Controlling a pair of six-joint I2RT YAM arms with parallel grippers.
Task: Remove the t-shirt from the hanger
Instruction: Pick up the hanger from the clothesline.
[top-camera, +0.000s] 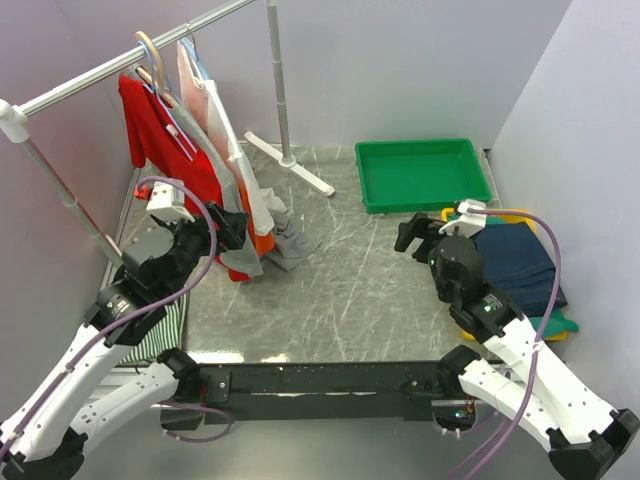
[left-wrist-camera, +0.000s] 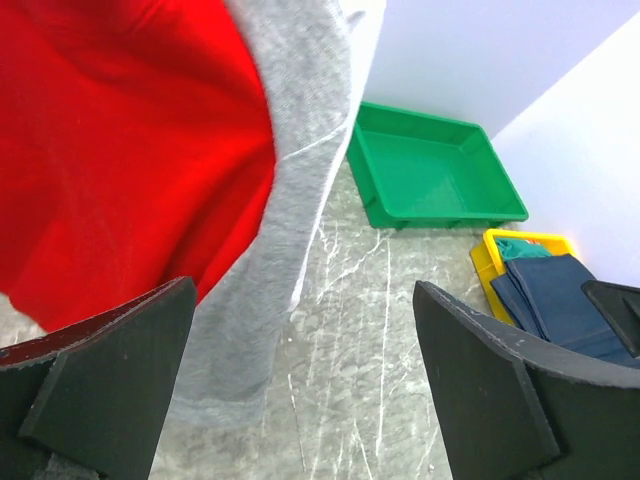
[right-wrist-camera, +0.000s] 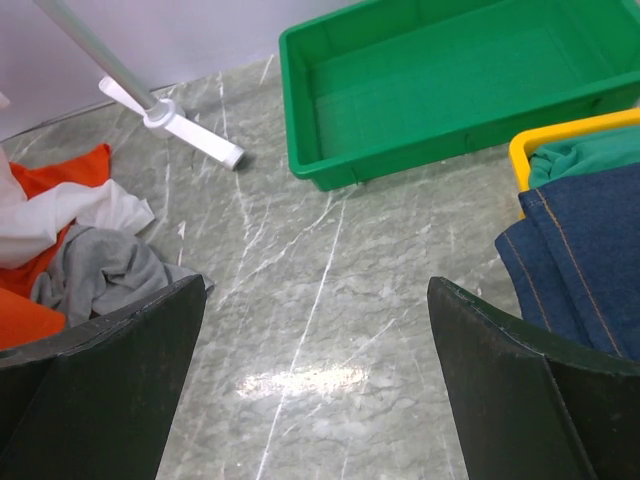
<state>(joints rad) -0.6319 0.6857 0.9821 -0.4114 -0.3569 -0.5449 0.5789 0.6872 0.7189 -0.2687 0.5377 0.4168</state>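
My left gripper should close on the near shoulder (top-camera: 215, 99) of the white t-shirt, on the blue hanger closest to the rack's post.
Several garments hang on hangers (top-camera: 150, 55) from a metal rail (top-camera: 120, 62) at the back left. A red t-shirt (top-camera: 160, 130) (left-wrist-camera: 120, 150) is outermost, and beside it hangs a light grey one (top-camera: 240, 165) (left-wrist-camera: 300, 150) whose hem reaches the tabletop. My left gripper (top-camera: 232, 228) (left-wrist-camera: 305, 300) is open at the lower edge of these two garments. The grey hem lies just ahead of its left finger, and nothing is between the jaws. My right gripper (top-camera: 415, 232) (right-wrist-camera: 318, 300) hangs open over bare table at centre right, empty.
Grey, white and orange cloth (top-camera: 285, 240) (right-wrist-camera: 80, 250) pools on the table under the rack. The rack's post and white foot (top-camera: 290, 160) (right-wrist-camera: 170, 120) stand behind it. A green tray (top-camera: 420, 175) (right-wrist-camera: 450, 80) sits at the back right. A yellow bin with folded jeans (top-camera: 515, 260) (right-wrist-camera: 580, 250) is at the right.
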